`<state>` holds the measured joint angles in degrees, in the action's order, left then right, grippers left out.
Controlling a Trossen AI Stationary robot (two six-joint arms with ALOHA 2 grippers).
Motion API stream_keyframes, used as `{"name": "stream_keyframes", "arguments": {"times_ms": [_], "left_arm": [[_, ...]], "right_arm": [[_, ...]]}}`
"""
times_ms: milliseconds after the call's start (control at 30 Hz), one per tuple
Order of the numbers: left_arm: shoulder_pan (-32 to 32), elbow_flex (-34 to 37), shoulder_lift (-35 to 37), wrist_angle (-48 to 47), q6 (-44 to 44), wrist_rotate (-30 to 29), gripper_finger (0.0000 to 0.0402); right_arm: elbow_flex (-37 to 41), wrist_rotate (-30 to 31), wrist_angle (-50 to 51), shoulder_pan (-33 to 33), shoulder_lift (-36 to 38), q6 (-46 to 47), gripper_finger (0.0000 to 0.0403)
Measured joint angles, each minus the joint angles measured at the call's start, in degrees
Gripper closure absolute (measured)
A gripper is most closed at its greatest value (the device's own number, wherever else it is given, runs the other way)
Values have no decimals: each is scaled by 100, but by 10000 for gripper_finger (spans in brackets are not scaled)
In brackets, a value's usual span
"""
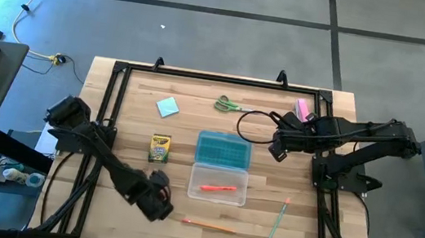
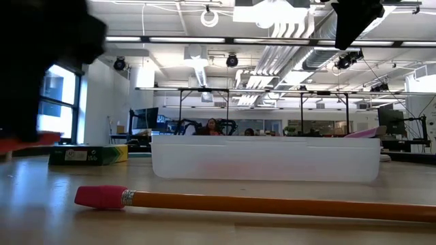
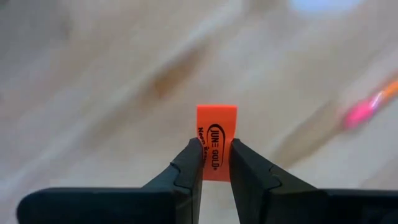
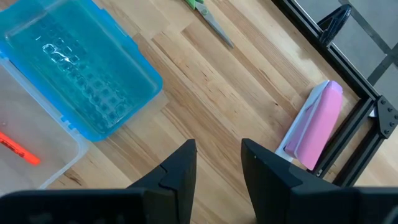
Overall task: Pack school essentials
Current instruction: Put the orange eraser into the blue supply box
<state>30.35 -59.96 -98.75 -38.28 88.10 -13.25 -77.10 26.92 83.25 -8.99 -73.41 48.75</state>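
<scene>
My left gripper will set the red eraser in the clear case base point(image 1: 208, 181), between the orange pen and the teal lid. The red eraser is now near the table's near edge.
My left gripper point(image 3: 216, 163) point(image 1: 158, 206) is near the table's near edge, left of the case, shut on a tiny red eraser point(image 3: 216, 127). My right gripper point(image 4: 217, 163) point(image 1: 276, 150) hangs open above bare table, right of the case's teal lid point(image 1: 223, 148). The clear case base point(image 1: 219, 184) lies open with an orange pen point(image 1: 218, 189) inside. On the table lie a crayon box point(image 1: 159, 148), a light-blue pad point(image 1: 168, 107), green-handled scissors point(image 1: 231, 104), an orange pencil point(image 1: 208, 225) and a green pencil point(image 1: 278, 220). My left gripper pinches the red eraser between its two fingertips point(image 3: 194, 158), on the narrow side edges near one end point(image 3: 216, 169). The rest of the eraser sticks out past the fingers. In the low view its red edge point(image 2: 27, 144) shows under the dark gripper.
A pink oblong block point(image 1: 303, 109) point(image 4: 317, 121) lies at the far right corner by the black frame rail point(image 1: 218, 77) that borders the table. The orange pencil's pink eraser end point(image 2: 102, 197) lies near the left gripper. People sit in the room behind.
</scene>
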Motion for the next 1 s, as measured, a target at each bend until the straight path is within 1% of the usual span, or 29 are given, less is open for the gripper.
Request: {"name": "stream_keyframes", "arguments": {"times_ms": [100, 167, 267, 333, 400, 533, 600, 700, 800, 900, 1000], "left_arm": [[-255, -2, 184, 107, -349, -358, 347], [-481, -4, 315, 226, -788, -529, 347], [-911, -9, 446, 653, -1728, -631, 347], [-1209, -10, 491, 1134, -2487, -584, 347], [-1498, -15, 496, 1670, -3250, -347, 347], [-2041, -17, 496, 2522, -4560, 547, 347], [-2249, -19, 481, 2672, -5213, 898, 347], [-2486, -19, 474, 2559, -6249, 1235, 347], [-2699, -20, 408, 2452, -6688, 1542, 347], [-2856, -17, 324, 2445, -6805, 1853, 347], [-2874, -31, 167, 2546, -6973, 1943, 346]], "right_arm": [[0, 0, 4, 2, 0, 0, 286], [0, 0, 4, 2, 0, 6, 286], [0, 0, -5, 1, 0, 9, 286], [0, 0, -9, 2, 0, 15, 286], [0, 0, -16, 0, 0, 22, 286], [0, 0, -103, 2, 0, 45, 286], [0, 0, -143, 1, 0, 100, 286], [0, -2, -145, 0, 0, 123, 286], [0, 0, -147, 2, 0, 131, 286], [0, 0, -163, 1, 0, 133, 286], [0, 0, -164, 0, 0, 122, 286]]}}
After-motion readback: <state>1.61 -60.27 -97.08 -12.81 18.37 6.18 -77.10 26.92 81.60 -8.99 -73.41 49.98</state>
